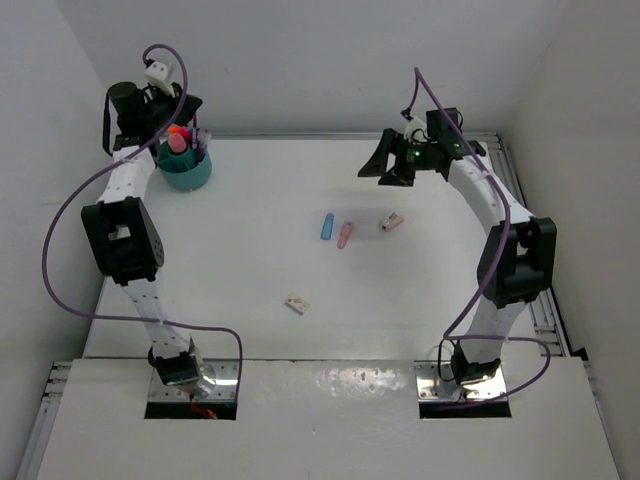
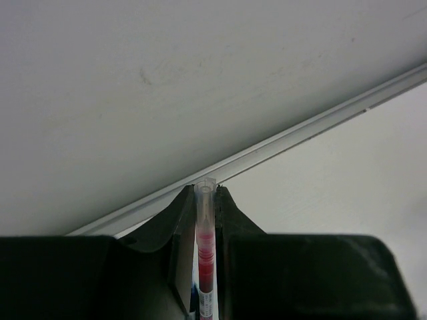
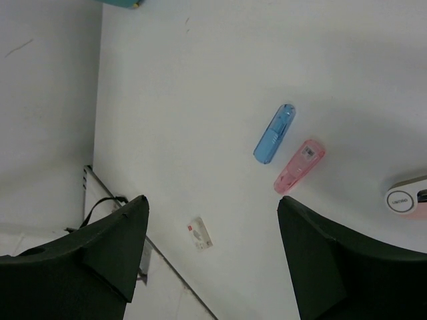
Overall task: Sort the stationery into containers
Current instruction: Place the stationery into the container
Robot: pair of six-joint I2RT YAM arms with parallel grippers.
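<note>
The middle of the pink tube (image 1: 346, 235) (image 3: 299, 167), beside the blue tube, is the next place my right gripper needs to go to and close on.
The teal cup (image 1: 186, 172) stands at the back left of the table with several highlighters and pens (image 1: 180, 138) upright in it. My left gripper (image 1: 181, 110) hovers just above the cup. In the left wrist view this gripper (image 2: 205, 191) is shut on a thin red pen (image 2: 205, 250) with a clear cap, pointing at the back wall. My right gripper (image 1: 394, 162) hangs open at the back right, nothing between its fingers (image 3: 212, 202). On the table lie a blue tube (image 3: 274, 134), a pink tube (image 3: 299, 166), a small pink and white stapler (image 3: 407, 198) and a small white box of staples (image 3: 200, 233).
White walls close in the table at the back and both sides, with a metal rail (image 2: 287, 143) along the back edge. The loose items lie mid-table: the blue tube (image 1: 327, 227), pink tube (image 1: 345, 235), stapler (image 1: 391, 222) and box of staples (image 1: 296, 303).
</note>
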